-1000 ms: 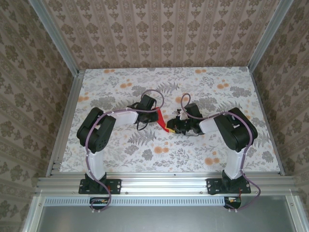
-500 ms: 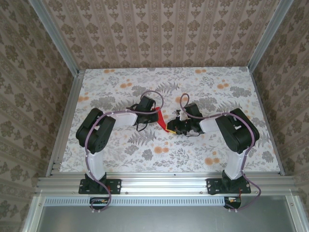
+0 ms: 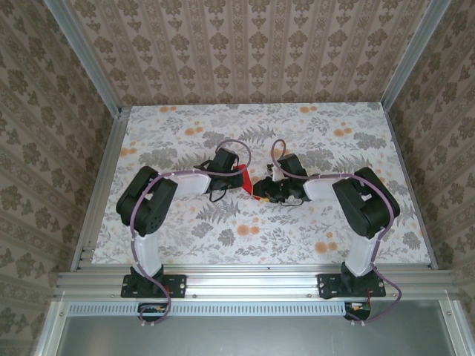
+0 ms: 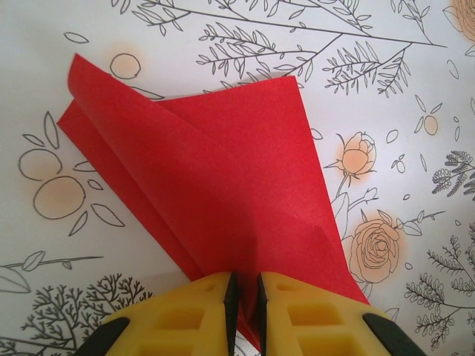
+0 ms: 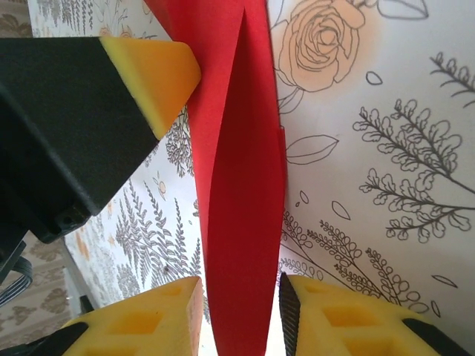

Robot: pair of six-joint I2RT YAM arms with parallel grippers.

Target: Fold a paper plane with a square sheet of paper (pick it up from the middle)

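The red piece of paper fills the span of my right gripper's open fingers and its flap gapes open, so that gripper should shift and close on the paper's folded edge (image 5: 207, 248).
The square sheet of paper (image 4: 223, 163) is bright red and folded into a pointed, layered shape, with one flap lifted off the floral table. My left gripper (image 4: 245, 297) is shut on its side edge, near the middle. In the right wrist view the paper (image 5: 237, 185) runs as a bulging red strip between the yellow fingers of my right gripper (image 5: 237, 311), whose jaws stand slightly apart around it. A yellow fingertip (image 5: 152, 70) of the left gripper shows at the upper left there. From above, the paper (image 3: 243, 178) lies between the left gripper (image 3: 239, 180) and the right gripper (image 3: 261, 190) at mid-table.
The floral tablecloth (image 3: 297, 237) spreads around both arms. Patterned walls and an aluminium frame (image 3: 104, 185) bound the table on the left, right and back. Both arms bend inward, their wrists close together.
The right gripper has shifted a little left and back, closer to the left gripper, and its jaws have parted around the paper. The left gripper keeps its hold and place.
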